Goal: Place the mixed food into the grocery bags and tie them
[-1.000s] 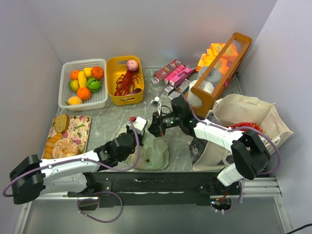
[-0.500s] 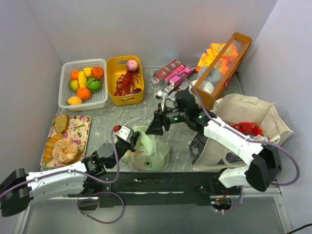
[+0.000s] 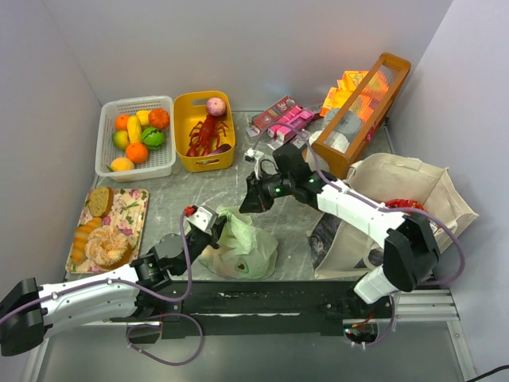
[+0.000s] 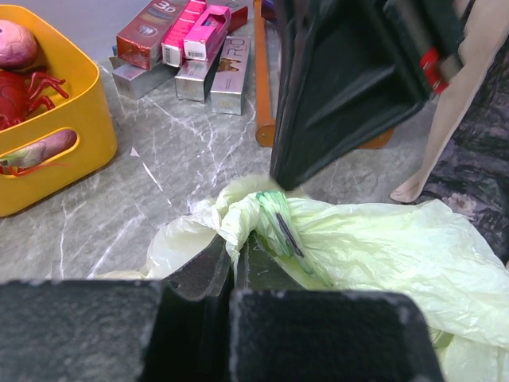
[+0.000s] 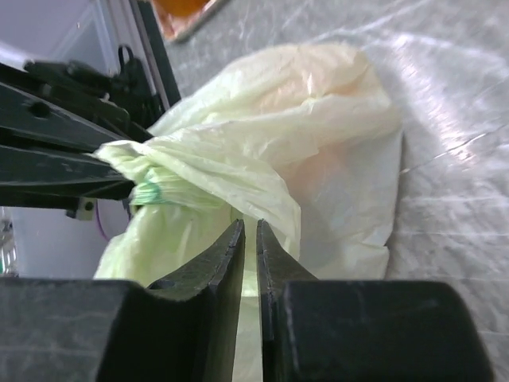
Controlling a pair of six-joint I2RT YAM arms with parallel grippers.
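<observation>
My empty right fingers beside the twisted handle should open and take the green-marked fold (image 5: 153,192) before both grippers pull the handles apart.
The pale green plastic bag (image 3: 242,251) lies bunched on the marble table, its twisted handle (image 4: 262,211) raised. My left gripper (image 4: 233,243) is shut on a fold of that handle, at the bag's left side (image 3: 216,229). My right gripper (image 5: 248,224) hovers just above the bag's far edge (image 3: 246,203). Its jaws stand a narrow slit apart with nothing between them. The beige canvas tote (image 3: 413,179) stands at the right with red packets (image 3: 402,208) inside. Toy bread and a croissant (image 3: 99,235) lie on a floral tray at the left.
A white basket of toy fruit (image 3: 135,137) and a yellow basket (image 3: 203,131) holding the red lobster sit at the back. Flat pink and maroon boxes (image 3: 282,119) lie beside a tilted wooden crate (image 3: 362,107). Walls close in on the left, right and back.
My left arm pulled back toward the near left, drawing the handle with it. The right gripper let go of the bag, opened wide, then narrowed again above it.
</observation>
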